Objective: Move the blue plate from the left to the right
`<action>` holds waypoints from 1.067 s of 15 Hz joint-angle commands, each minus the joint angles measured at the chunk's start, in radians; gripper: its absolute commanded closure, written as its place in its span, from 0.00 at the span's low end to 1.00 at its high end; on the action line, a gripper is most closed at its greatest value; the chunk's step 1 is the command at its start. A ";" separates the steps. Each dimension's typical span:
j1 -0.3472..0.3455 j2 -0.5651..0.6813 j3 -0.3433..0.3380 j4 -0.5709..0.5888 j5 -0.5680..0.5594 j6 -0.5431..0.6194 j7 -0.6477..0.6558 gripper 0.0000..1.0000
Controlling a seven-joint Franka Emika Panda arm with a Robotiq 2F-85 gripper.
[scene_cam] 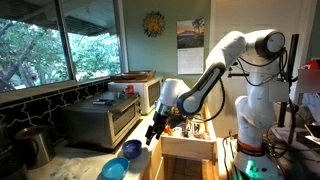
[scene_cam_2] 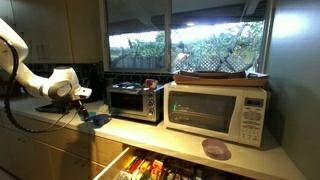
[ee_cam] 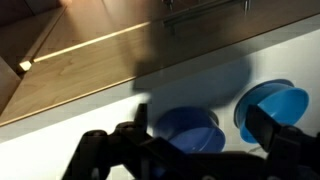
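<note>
Next, I move my gripper to the blue plate's rim (scene_cam: 123, 161) (ee_cam: 241, 118) on the side facing the darker blue bowl and close it there.
The blue plate (scene_cam: 114, 169) is a light cyan-blue shallow dish on the white counter near the front edge. In the wrist view it (ee_cam: 272, 108) lies at the right. The darker, deeper blue bowl (scene_cam: 132, 149) stands right beside it and fills the lower middle of the wrist view (ee_cam: 190, 130). My gripper (scene_cam: 154, 131) hangs just above the counter next to the bowl. In the wrist view the gripper (ee_cam: 200, 128) is open and empty, with its fingers on either side of the bowl and the plate just outside one finger.
A silver toaster oven (scene_cam: 100, 120) stands behind the dishes, and a white microwave (scene_cam_2: 215, 110) is further along the counter. A purple plate (scene_cam_2: 215, 150) lies in front of the microwave. An open drawer (scene_cam: 190, 150) of packets sits below the arm. A metal pot (scene_cam: 35, 145) stands at the counter's end.
</note>
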 commanded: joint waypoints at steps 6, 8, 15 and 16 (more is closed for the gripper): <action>-0.128 0.140 0.203 0.151 -0.288 -0.006 0.623 0.00; -0.129 0.204 0.214 0.217 -0.356 -0.046 0.721 0.00; -0.089 0.394 0.167 0.359 -0.574 -0.057 0.916 0.00; -0.084 0.420 0.162 0.378 -0.592 -0.058 0.924 0.01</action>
